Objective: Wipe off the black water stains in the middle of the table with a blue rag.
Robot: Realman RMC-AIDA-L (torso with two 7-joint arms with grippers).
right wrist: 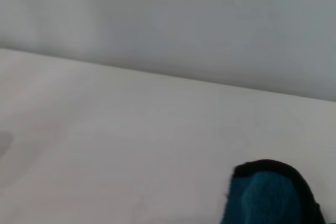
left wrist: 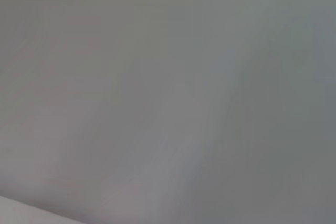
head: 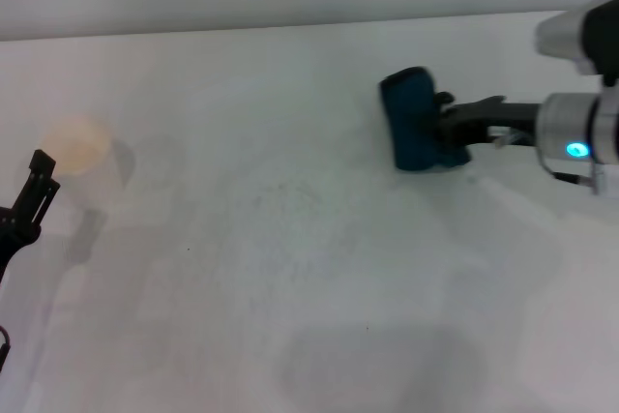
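The robot's right gripper needs to set the blue rag down on the open white table, a little farther from the wall (head: 432, 173). The rag now stands on edge at the back.
The blue rag (head: 418, 121) is a dark teal cloth standing on edge at the right back of the white table (head: 290, 268). My right gripper (head: 447, 125) reaches in from the right and is shut on it. Whether the rag's lower edge touches the table or hangs just above it, I cannot tell. In the right wrist view the blue rag (right wrist: 270, 195) shows its black edge over the table (right wrist: 131, 145). The black water stains do not show as a blotch; only a few tiny specks (head: 280, 191) mark the middle. My left gripper (head: 41, 173) stays at the far left edge.
A pale paper cup (head: 82, 147) stands at the left, just beyond the left gripper. The table's far edge meets a plain wall. The left wrist view shows only a blank grey surface.
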